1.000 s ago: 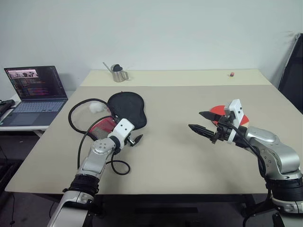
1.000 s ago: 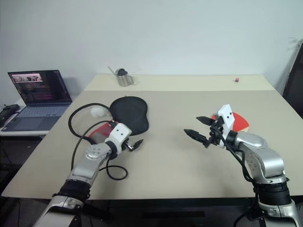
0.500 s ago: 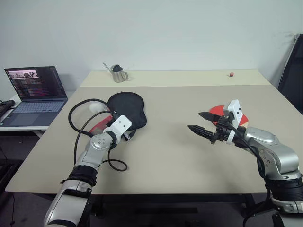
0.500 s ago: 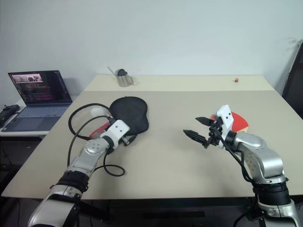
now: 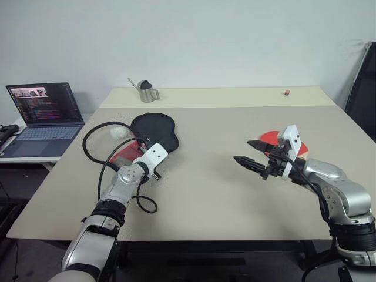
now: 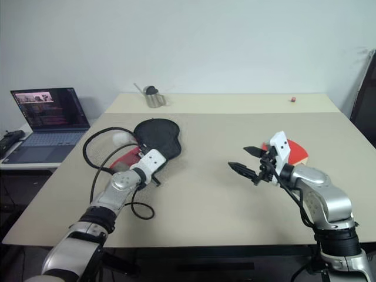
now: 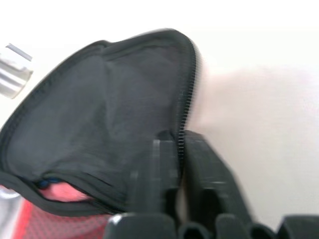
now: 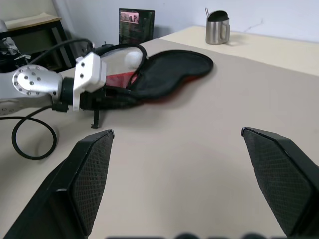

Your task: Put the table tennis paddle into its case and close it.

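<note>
The left gripper will release the case's black flap on the bare table (image 5: 212,164) between the metal cup and the robot's right gripper.
The case (image 5: 154,130) lies at the table's left, its black flap on top and the see-through half (image 5: 126,154) showing beside it. My left gripper (image 5: 161,161) is at the case's narrow end. In the left wrist view this left gripper (image 7: 179,144) is shut on the flap's zipper edge (image 7: 188,84). The table tennis paddle (image 5: 271,137) lies flat at the right, mostly hidden behind my right gripper (image 5: 242,150). That gripper hovers above the table, open and holding nothing, pointing toward the case.
The black rim of the case's see-through half (image 5: 96,138) loops beside the flap, around a white ball (image 5: 119,133). A metal cup (image 5: 147,92) and a small red object (image 5: 287,92) stand at the table's far edge. An open laptop (image 5: 44,111) sits on a side table at the left.
My left gripper moved forward to the case's narrow end and shut on the flap's edge; the case shifted slightly away. The right arm stayed still.
</note>
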`<control>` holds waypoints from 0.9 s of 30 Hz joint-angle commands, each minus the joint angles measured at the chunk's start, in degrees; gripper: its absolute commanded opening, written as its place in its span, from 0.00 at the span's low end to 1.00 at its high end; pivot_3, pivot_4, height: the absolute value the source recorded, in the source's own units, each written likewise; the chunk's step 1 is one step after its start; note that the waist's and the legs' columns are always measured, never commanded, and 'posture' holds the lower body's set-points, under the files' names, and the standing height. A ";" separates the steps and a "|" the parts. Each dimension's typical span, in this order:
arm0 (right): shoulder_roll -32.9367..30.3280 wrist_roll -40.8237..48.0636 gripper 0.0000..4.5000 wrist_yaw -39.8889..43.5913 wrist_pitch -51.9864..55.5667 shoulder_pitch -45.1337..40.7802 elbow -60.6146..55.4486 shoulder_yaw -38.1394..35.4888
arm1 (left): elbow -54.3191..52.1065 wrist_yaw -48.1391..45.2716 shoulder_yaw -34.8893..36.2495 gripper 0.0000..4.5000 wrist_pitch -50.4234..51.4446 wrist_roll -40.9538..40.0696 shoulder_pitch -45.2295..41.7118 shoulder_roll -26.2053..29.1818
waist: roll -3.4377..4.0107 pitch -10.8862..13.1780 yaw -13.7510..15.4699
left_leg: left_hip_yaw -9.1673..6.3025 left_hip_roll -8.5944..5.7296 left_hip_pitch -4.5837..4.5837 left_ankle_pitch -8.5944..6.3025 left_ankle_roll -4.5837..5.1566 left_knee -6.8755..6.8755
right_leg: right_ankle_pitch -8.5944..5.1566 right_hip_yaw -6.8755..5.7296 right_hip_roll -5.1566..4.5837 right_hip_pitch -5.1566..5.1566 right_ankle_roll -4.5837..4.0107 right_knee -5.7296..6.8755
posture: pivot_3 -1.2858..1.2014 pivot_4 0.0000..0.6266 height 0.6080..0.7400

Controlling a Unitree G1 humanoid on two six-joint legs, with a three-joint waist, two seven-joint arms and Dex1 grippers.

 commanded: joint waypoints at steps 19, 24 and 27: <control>-4.84 3.36 1.00 1.67 1.15 1.32 -3.70 -3.65 | -39.19 -25.87 -6.05 0.00 10.06 -10.52 17.40 -1.51 | 0.00 -0.01 0.16 | -0.02 0.00 -0.07 -0.10 0.16 -0.02 | 0.00 -0.01 -0.03 0.01 -0.01 -0.15 | 0.52 0.24 1.00; -5.35 3.83 1.00 1.31 1.40 1.89 -4.44 -4.19 | -42.93 -28.31 -8.20 0.00 12.42 -11.46 17.97 -3.48 | 0.00 -0.01 0.16 | -0.02 0.02 -0.05 -0.11 0.18 -0.02 | 0.00 -0.02 -0.01 0.02 -0.01 -0.13 | 0.52 0.24 1.00; -5.27 4.02 1.00 1.06 1.66 2.60 -5.27 -4.51 | -43.19 -29.65 -9.26 0.00 12.93 -11.94 17.20 -4.66 | 0.00 -0.01 0.18 | 0.00 0.01 -0.06 -0.10 0.17 -0.01 | 0.00 -0.01 -0.01 0.03 0.00 -0.16 | 0.52 0.24 1.00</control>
